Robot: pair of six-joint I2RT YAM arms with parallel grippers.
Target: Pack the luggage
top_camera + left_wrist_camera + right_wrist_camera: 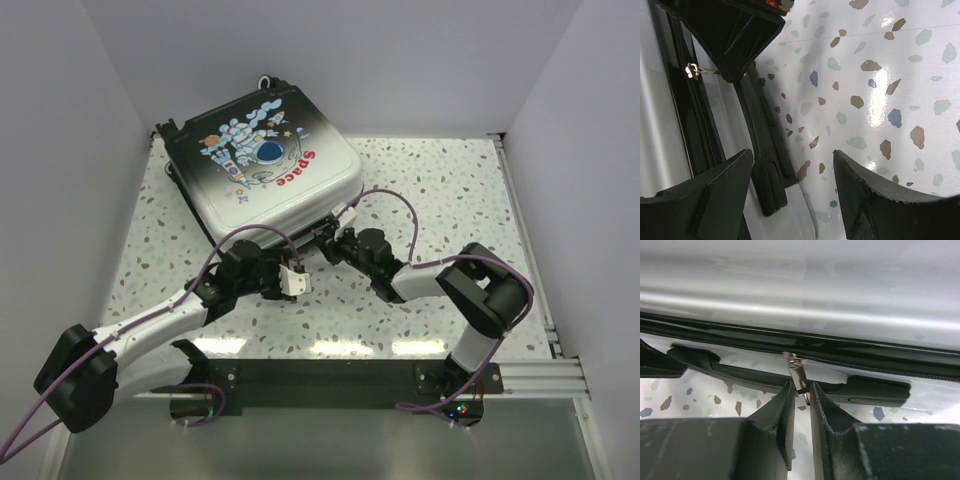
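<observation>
I am pinching the slanted zipper pull only at its tip with my right gripper, so next I open it and take the pull (796,367) close to the slider before pulling onward.
The luggage (265,165) lies flat and closed at the back left of the table, astronaut print and red "Space" facing up. Both grippers are at its near edge. My right gripper (330,240) (801,387) pinches the small metal zipper pull (796,371) between its fingertips, just below the black zipper line on the white shell (800,290). My left gripper (297,278) (791,155) stands open beside the same edge, holding nothing. Its fingers straddle bare table and the end of a black handle bar (767,185). The zipper pull (690,70) also shows in the left wrist view.
The speckled terrazzo table (450,200) is walled in white on three sides. A metal rail (530,375) carrying the arm bases runs along the near edge. Purple cables loop above both arms.
</observation>
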